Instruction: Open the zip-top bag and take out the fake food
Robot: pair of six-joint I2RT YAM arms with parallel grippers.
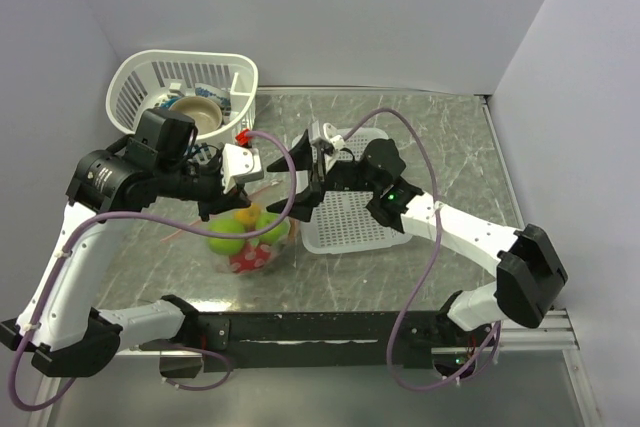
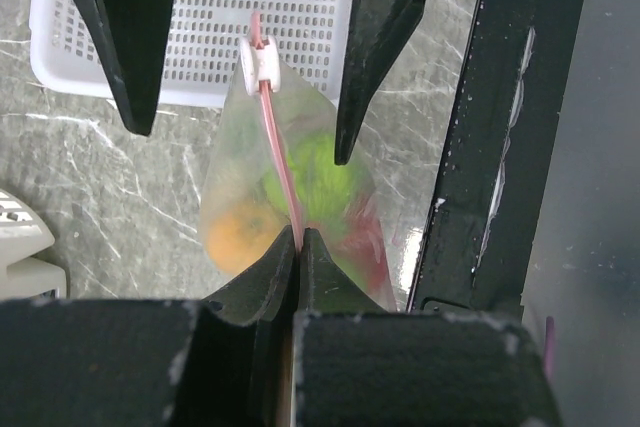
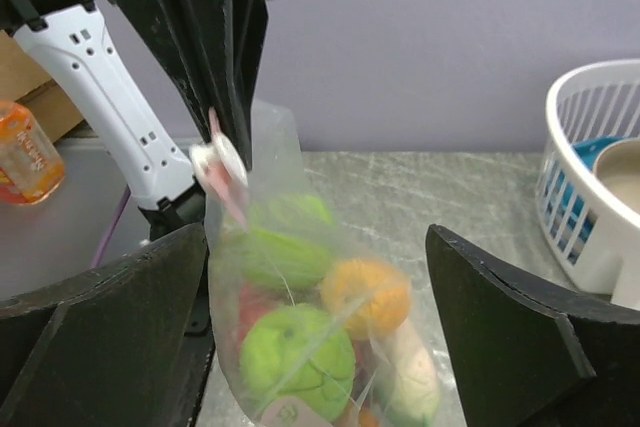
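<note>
The bag's pink zip is pinched by my left gripper away from the white slider, so that gripper should take the slider (image 2: 260,65) once my right gripper holds the zip's short end.
The zip-top bag (image 1: 252,232) hangs clear of the table, its pink zip strip (image 2: 275,132) running up to a white slider (image 2: 257,59). My left gripper (image 2: 298,235) is shut on the strip's end and holds the bag up from above (image 1: 250,171). The fake food fills the bag: two lime-green balls (image 3: 300,357), an orange ball (image 3: 368,292), plus red and yellow pieces (image 1: 250,259). My right gripper (image 3: 316,237) is open wide, a finger on each side of the bag without touching it, level with the slider (image 3: 215,162) in the top view (image 1: 298,179).
A flat white basket (image 1: 350,217) lies under the right gripper. A round white basket (image 1: 150,77) with a tan bowl stands at the back left. The black rail (image 2: 480,147) runs along the near edge. An orange bottle (image 3: 25,152) stands off the table.
</note>
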